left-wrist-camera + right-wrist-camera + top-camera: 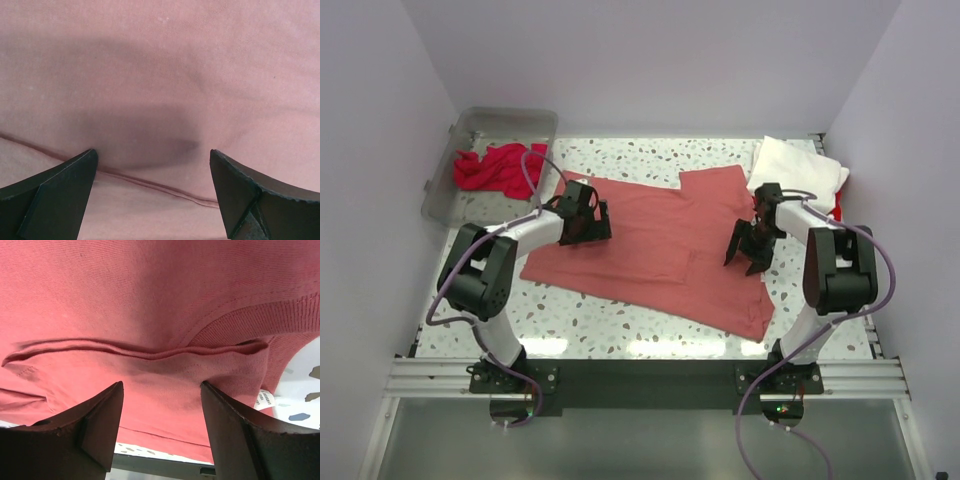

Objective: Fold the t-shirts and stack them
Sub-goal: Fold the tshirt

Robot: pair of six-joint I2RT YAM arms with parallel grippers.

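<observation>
The coral-red t-shirt's far corner (pixel 567 173) beside the clear plastic bin is the next place my left gripper should go to, and it should close there.
The large faded coral-red t-shirt (pixel 660 240) lies spread flat on the speckled table, partly folded. My left gripper (pixel 588 226) is open just over its left part; the left wrist view shows the cloth (pixel 160 75) and a hem seam between the spread fingers (pixel 65 190). My right gripper (pixel 748 248) is open over the shirt's right side, near the collar (pixel 250 325) and a folded edge. A white t-shirt (pixel 798 172) lies at the back right, with a bit of bright red cloth (pixel 836 208) under its right edge. A crimson t-shirt (pixel 500 166) lies crumpled in the bin.
A clear plastic bin (pixel 490 130) stands at the back left, on the table's corner. White walls close in the table on three sides. The table's front edge (pixel 160 465) shows below the shirt in the right wrist view.
</observation>
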